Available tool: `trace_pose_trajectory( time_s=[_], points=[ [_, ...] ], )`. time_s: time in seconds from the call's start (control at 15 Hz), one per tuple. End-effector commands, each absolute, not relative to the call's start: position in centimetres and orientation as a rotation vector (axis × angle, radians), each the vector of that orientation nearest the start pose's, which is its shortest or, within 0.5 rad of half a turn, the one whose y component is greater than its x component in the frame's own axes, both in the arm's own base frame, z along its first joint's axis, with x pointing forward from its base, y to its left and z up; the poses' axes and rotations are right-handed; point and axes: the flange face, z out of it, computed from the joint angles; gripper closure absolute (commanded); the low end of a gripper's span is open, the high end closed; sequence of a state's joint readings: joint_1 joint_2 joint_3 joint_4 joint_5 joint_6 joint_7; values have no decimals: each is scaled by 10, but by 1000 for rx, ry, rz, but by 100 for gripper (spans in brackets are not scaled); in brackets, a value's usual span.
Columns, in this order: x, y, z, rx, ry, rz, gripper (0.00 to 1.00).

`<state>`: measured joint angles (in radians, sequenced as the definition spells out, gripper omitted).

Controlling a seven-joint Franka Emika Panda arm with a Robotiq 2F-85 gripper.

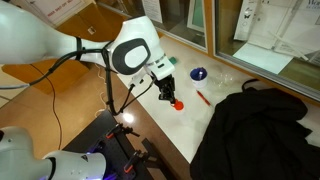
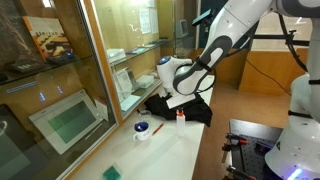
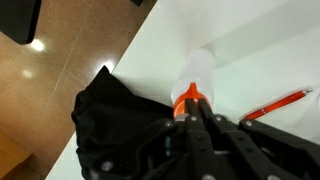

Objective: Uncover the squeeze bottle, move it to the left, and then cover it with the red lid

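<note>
My gripper should release the red lid on the bare white table (image 1: 152,91) between the green square and the table's edge on the floor side.
The squeeze bottle (image 3: 201,72) is a pale whitish bottle standing on the white table. The red lid (image 3: 186,99) sits on its top, orange-red with a pointed tip. My gripper (image 3: 192,118) is right over it, its two black fingers shut on the lid's tip. In both exterior views the gripper (image 1: 169,92) hangs just above the red lid (image 1: 175,103), with the lid (image 2: 181,113) on the small bottle (image 2: 181,121). In the exterior view with the arm at left, the bottle body is hard to make out against the table.
A black cloth (image 1: 250,130) lies heaped beside the bottle and also shows in the wrist view (image 3: 110,125). A thin red pen (image 3: 275,104) lies on the table (image 3: 250,45). A clear glass bowl (image 1: 198,73) stands farther off. A flat green square (image 2: 112,172) lies near the table's end.
</note>
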<state>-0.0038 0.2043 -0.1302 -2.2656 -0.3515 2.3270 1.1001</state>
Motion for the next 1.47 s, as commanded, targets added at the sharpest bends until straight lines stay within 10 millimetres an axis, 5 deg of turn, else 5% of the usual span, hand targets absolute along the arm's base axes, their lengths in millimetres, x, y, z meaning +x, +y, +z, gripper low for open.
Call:
trace_pose_trajectory(
  time_s=[0.0,0.33,1.07,1.4],
  points=[
    [506,-68,277,-3052,1598,-64,99],
    [522,-39,289,-3146,1435,-139,99],
    [560,129,271,-3334,699,-199,99],
    [555,139,265,-3333,731,-178,95]
  ],
)
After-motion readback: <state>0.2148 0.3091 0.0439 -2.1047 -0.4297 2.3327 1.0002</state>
